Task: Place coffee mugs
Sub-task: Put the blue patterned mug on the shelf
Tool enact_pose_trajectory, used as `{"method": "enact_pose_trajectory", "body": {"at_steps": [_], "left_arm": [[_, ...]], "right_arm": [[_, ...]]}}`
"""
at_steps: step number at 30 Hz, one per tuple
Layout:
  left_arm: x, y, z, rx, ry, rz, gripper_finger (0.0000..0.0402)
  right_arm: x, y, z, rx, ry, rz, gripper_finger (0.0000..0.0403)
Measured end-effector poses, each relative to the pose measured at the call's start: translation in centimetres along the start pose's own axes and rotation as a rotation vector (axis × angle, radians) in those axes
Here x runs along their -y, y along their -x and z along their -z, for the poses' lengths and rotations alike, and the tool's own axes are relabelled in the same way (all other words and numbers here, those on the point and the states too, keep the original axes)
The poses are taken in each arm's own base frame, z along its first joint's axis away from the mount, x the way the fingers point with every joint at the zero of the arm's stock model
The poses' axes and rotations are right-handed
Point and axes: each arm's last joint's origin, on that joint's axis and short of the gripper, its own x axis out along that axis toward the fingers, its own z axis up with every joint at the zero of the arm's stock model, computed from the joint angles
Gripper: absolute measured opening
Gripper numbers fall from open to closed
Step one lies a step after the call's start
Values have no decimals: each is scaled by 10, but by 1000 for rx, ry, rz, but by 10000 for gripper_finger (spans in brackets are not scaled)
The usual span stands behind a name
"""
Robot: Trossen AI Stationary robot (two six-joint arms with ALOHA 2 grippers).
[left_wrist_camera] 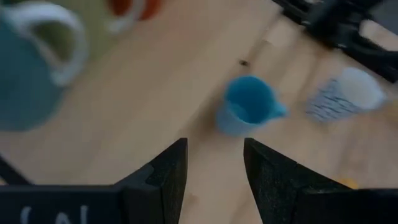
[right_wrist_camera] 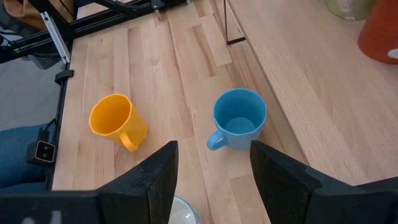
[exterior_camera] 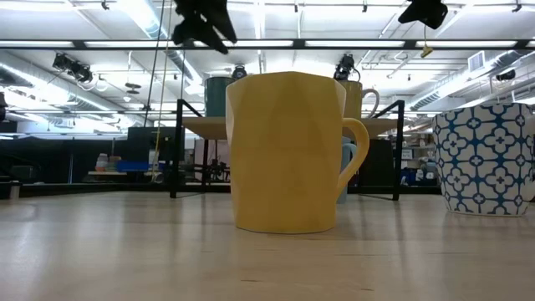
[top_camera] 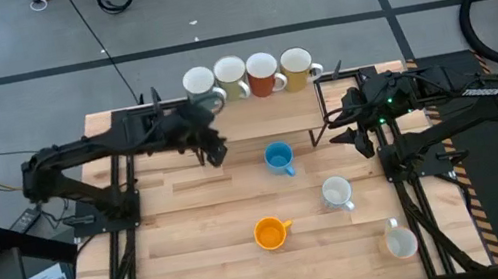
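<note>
The blue-patterned white mug is to be grabbed next. Next, my right gripper takes it by the mug's rim [top_camera: 347, 182], on the side that faces away from the orange mug.
Four mugs stand in a row on a raised shelf [top_camera: 254, 108] at the far edge: a dark-walled one [top_camera: 200, 84], an olive-green one [top_camera: 230, 77], a red-orange one [top_camera: 263, 74] and a yellow one [top_camera: 298, 68]. On the table stand a blue mug [top_camera: 279, 159], a blue-patterned white mug [top_camera: 337, 193], an orange mug [top_camera: 271, 232] and a white mug [top_camera: 401, 239]. My left gripper [top_camera: 216, 153] hangs open above the table, left of the blue mug [left_wrist_camera: 249, 109]. My right gripper [top_camera: 359, 141] is open in the air, right of the blue mug [right_wrist_camera: 239, 121].
The shelf's black metal legs [top_camera: 318, 113] stand between the blue mug and my right gripper. Black arm frames run along both table sides. The orange mug [exterior_camera: 288, 150] fills the low view, with the patterned mug [exterior_camera: 489, 159] to its right. Bare wood lies at the table's near left.
</note>
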Motion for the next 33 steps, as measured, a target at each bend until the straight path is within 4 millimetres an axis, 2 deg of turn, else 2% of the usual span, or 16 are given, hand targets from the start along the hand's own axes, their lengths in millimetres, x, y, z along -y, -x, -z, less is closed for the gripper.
{"method": "enact_pose_trajectory", "body": {"at_steps": [5, 9, 15, 23, 33], "left_arm": [[34, 10, 18, -27, -47, 99, 164], [58, 19, 34, -50, -121, 172, 164], [81, 31, 52, -45, -200, 212, 164], [92, 39, 62, -33, -241, 223, 164], [92, 39, 62, -22, -242, 208, 164]], "right_arm": [[0, 0, 0, -1, -1, -4, 205], [-2, -3, 0, -23, -74, -40, 205], [-6, -24, 15, -120, -158, -47, 205], [-12, -52, 50, -284, -310, -17, 205], [-13, -68, 79, -364, -353, 60, 205]]}}
